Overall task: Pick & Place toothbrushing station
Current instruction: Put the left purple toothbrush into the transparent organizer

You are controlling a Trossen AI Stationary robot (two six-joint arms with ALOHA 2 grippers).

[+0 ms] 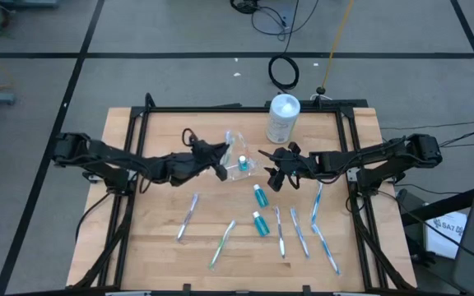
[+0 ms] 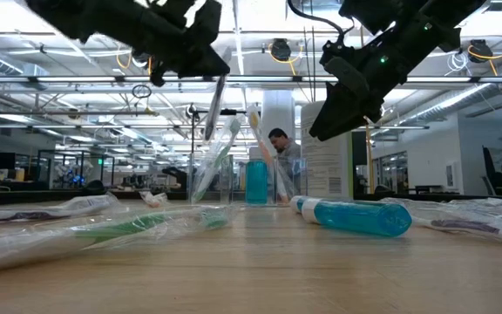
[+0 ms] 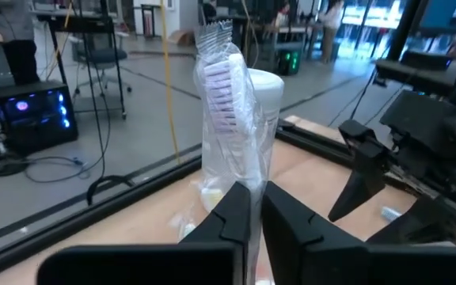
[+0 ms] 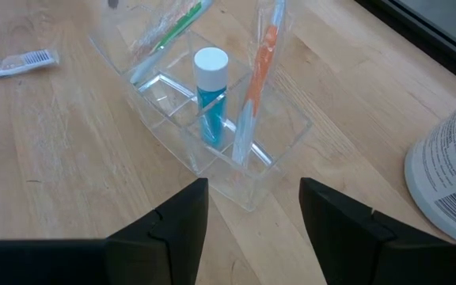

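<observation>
My left gripper needs to let go of the wrapped toothbrush in the clear plastic organizer [image 1: 231,164], next to the upright blue bottle.
A clear plastic organizer [image 4: 204,127] stands mid-table [image 1: 242,164]. It holds an upright blue bottle with a white cap [image 4: 210,91], a wrapped orange-handled toothbrush [image 4: 256,79] and a wrapped green one [image 4: 165,36]. My left gripper [image 3: 253,210] is shut on a wrapped toothbrush [image 3: 226,95], in the air just left of the organizer [image 1: 219,161]. My right gripper [image 4: 252,210] is open and empty, hovering just right of the organizer [image 1: 275,168]. My left gripper pinches the wrapped toothbrush between its two fingers [image 3: 232,218], on the wrapped shaft [image 3: 248,176] behind the bristle head. The brush [image 2: 213,109] stands across the fingers, its head sticking up above the fingertips. In the low view its handle points down below the gripper, clear of the table.
Two blue bottles and several wrapped toothbrushes [image 1: 188,218] [image 1: 222,241] [image 1: 299,232] [image 1: 317,202] lie on the near half of the table. A white canister [image 1: 283,117] stands at the far edge, behind the organizer.
</observation>
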